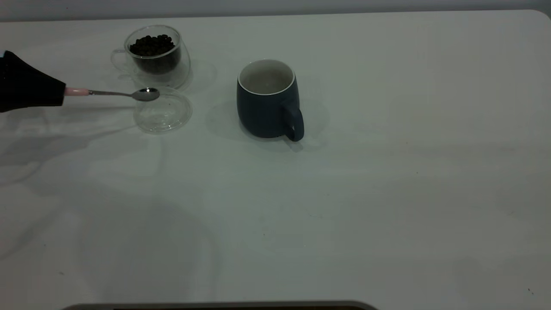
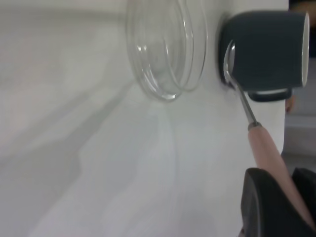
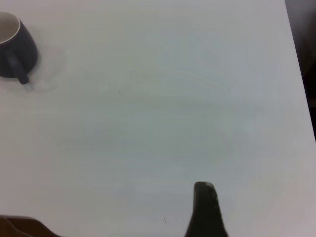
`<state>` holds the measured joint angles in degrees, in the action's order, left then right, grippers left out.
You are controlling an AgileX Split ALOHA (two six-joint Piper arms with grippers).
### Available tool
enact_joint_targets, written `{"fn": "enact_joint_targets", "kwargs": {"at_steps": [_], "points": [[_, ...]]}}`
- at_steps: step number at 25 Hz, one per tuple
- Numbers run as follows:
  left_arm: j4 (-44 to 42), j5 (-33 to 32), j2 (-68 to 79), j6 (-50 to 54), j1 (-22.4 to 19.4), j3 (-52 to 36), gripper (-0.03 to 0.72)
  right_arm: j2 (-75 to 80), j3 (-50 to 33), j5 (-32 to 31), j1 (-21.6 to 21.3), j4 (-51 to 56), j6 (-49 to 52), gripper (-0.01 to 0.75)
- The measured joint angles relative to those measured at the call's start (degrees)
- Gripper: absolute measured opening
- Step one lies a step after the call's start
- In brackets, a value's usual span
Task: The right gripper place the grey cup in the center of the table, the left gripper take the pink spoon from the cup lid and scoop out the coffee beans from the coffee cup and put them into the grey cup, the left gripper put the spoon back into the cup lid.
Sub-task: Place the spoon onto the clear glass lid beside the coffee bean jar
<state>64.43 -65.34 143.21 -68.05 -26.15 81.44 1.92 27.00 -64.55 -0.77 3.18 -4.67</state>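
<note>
I should use my left gripper to release the pink spoon across the rim of the clear cup lid (image 1: 148,110) (image 2: 159,80), with the spoon's handle sticking out.
My left gripper (image 1: 60,92) is at the table's far left, shut on the pale pink handle of the pink spoon (image 1: 112,92). The spoon's metal bowl looks empty and hovers over the far-left rim of the clear cup lid (image 1: 165,114). The coffee cup (image 1: 157,64) stands just behind the lid with the coffee beans (image 1: 151,44) heaped inside. The grey cup (image 1: 264,110) stands upright near the table's middle, handle toward the front right. The left wrist view shows the gripper (image 2: 291,197), spoon (image 2: 261,143), lid (image 2: 163,49) and grey cup (image 2: 266,49). My right gripper (image 3: 205,212) is far from the grey cup (image 3: 19,49).
The white table (image 1: 344,193) stretches wide to the right and front of the grey cup. A dark strip (image 1: 215,306) runs along the front edge. The table's rounded corner (image 1: 540,15) is at the back right.
</note>
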Motion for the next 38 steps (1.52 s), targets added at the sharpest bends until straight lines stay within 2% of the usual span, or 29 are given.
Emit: {"fn": "enact_joint_targets", "kwargs": {"at_steps": [8,25,29,35,38], "points": [[1.25,4.54,0.05,-0.36,0.35,0.00,0.127,0.00,0.00,0.00,0.00,0.00,0.00,0.588],[2.83,12.91,0.05,-0.42,7.96,0.00,0.127,0.00,0.00,0.00,0.00,0.00,0.00,0.588],[3.02,13.54,0.35,-0.42,9.84,0.00,0.127,0.00,0.00,0.00,0.00,0.00,0.00,0.588],[3.59,13.44,1.46,-0.48,10.27,0.00,0.128,0.00,0.00,0.00,0.00,0.00,0.00,0.588],[3.59,13.67,1.88,-0.96,10.27,0.00,0.161,0.00,0.00,0.00,0.00,0.00,0.00,0.588]]}}
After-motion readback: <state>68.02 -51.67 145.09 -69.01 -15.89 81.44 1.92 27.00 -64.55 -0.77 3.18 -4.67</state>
